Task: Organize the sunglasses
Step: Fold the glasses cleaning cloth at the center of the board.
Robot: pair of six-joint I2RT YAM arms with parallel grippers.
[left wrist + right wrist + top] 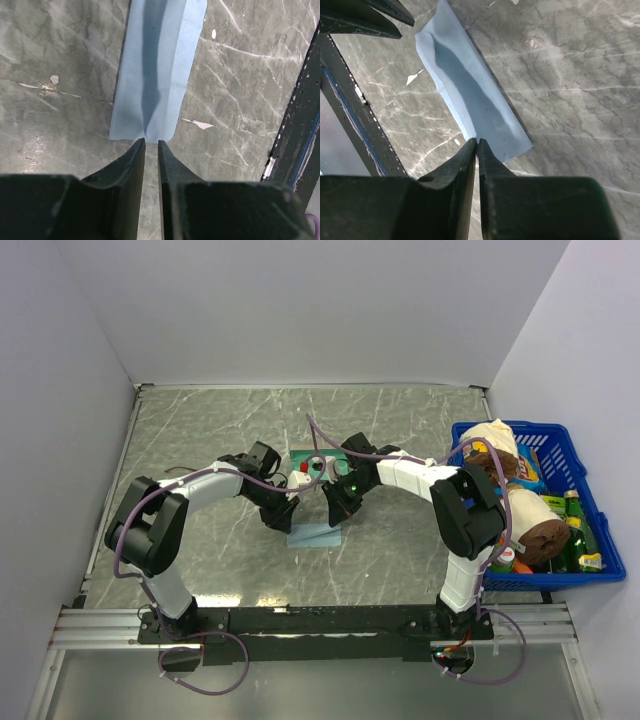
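Note:
The flap of the light blue cloth ends short of the cloth's far edge, so the robot's left gripper will lay it flat and pinch the cloth's far corner (114, 133).
The sunglasses do not show in any view. A light blue cloth (312, 534) lies folded into a long strip on the marble table (200, 430). My left gripper (280, 520) is at the strip's left end and my right gripper (335, 517) pinches it at its right end. In the left wrist view the cloth (157, 65) ends just beyond my left gripper (151, 142), whose jaws stand a narrow gap apart with bare table between them. In the right wrist view my right gripper (477, 141) has its tips together at the cloth's raised (470, 95) edge, pinching it.
A green flat object (303, 456) with small white and red items lies just behind the grippers. A blue basket (560, 428) of bottles and rolls stands at the right edge. The table's dark near rail (295, 130) (355, 120) shows in both wrist views.

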